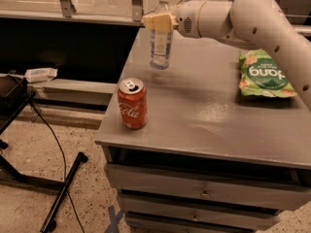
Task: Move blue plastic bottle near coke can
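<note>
The robot will use its gripper to put the plastic bottle down on the snack-bag side of the coke can (167,98), close beside it.
The plastic bottle (161,42), clear with a white cap and pale label, hangs upright a little above the grey tabletop (204,115), over its far left part. My gripper (158,21) is shut on the bottle's upper part, just below the cap; the white arm reaches in from the right. The coke can (132,103), red with white script and a silver top, stands upright near the table's front left corner, in front of and slightly left of the bottle.
A green snack bag (264,74) lies at the table's right side, under the arm. Drawers (204,193) sit below the tabletop. Left of the table are a black stand with cables (53,178) on the floor and a low ledge (73,89).
</note>
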Available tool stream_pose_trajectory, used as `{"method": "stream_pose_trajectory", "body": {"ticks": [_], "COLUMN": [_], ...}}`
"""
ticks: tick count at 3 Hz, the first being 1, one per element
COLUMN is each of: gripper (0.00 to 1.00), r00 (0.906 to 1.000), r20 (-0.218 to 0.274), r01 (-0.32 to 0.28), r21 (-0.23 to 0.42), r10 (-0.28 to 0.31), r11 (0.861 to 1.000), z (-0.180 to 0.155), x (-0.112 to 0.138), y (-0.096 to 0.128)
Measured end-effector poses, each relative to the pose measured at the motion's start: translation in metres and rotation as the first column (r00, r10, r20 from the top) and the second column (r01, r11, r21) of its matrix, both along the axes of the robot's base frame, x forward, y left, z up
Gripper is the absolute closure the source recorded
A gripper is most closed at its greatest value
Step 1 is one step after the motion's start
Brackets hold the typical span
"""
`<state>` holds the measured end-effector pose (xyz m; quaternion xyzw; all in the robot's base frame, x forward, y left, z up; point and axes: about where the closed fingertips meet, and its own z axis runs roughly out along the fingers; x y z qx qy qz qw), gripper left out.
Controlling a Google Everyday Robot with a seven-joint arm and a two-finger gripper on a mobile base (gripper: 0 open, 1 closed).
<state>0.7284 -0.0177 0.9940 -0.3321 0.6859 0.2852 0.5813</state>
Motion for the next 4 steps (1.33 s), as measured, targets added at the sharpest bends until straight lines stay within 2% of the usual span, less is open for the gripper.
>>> {"method": "stream_pose_trajectory", "body": {"ticks": [1,2,3,4], "gripper": [1.00,1.00,1.00,1.00], "r00": [1.0000,0.9977,0.9834,0.9752], "r20": [0.002,0.055,0.149,0.168], "r01": [-0.003,-0.038,-0.097,-0.131], "r21": [-0.005,-0.017,-0.056,-0.091], "r10": [0.003,0.039,0.104,0.145], "r11": [1.000,0.999,0.994,0.987], "z": [-0.002,0.002,0.010,0.003], "x": [0.000,-0.017,-0.068,-0.104], "y": [0.002,0.004,0.004,0.002]}}
